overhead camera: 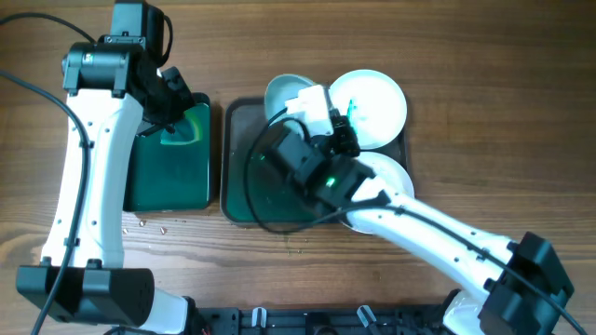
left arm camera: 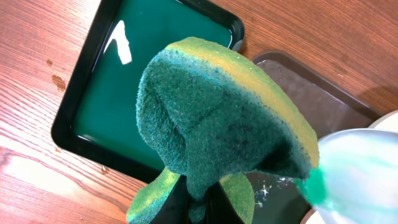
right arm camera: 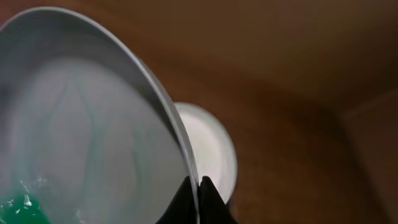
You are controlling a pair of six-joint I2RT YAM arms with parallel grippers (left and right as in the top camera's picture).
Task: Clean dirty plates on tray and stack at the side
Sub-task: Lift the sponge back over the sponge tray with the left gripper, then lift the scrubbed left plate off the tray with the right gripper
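My right gripper is going to set down the white plate, now held tilted above the dark green tray. It will let go of it on the bare table (overhead camera: 457,138) next to the far plate of the dark green tray.
My right gripper (overhead camera: 343,130) (right arm camera: 198,193) is shut on the rim of a white plate (overhead camera: 372,102) (right arm camera: 81,124). It holds the plate tilted above the dark green tray (overhead camera: 240,140) (left arm camera: 298,99). Teal-green smears show inside the plate near the jaws. A second plate (overhead camera: 284,91) lies at the tray's far right, half hidden by my right wrist. A third plate (overhead camera: 391,177) lies at the near right. My left gripper (overhead camera: 175,121) (left arm camera: 199,202) is shut on a green and yellow sponge (overhead camera: 182,135) (left arm camera: 217,118), held above the small tray's far right corner.
The smaller bright-green tray (overhead camera: 168,177) (left arm camera: 143,68) with a black rim lies left of the dark tray. Small drops of liquid (overhead camera: 144,223) lie on the wooden table in front of it. A blurred white plate edge with teal (left arm camera: 354,174) shows in the left wrist view. Another plate (right arm camera: 208,149) shows beyond the held one.
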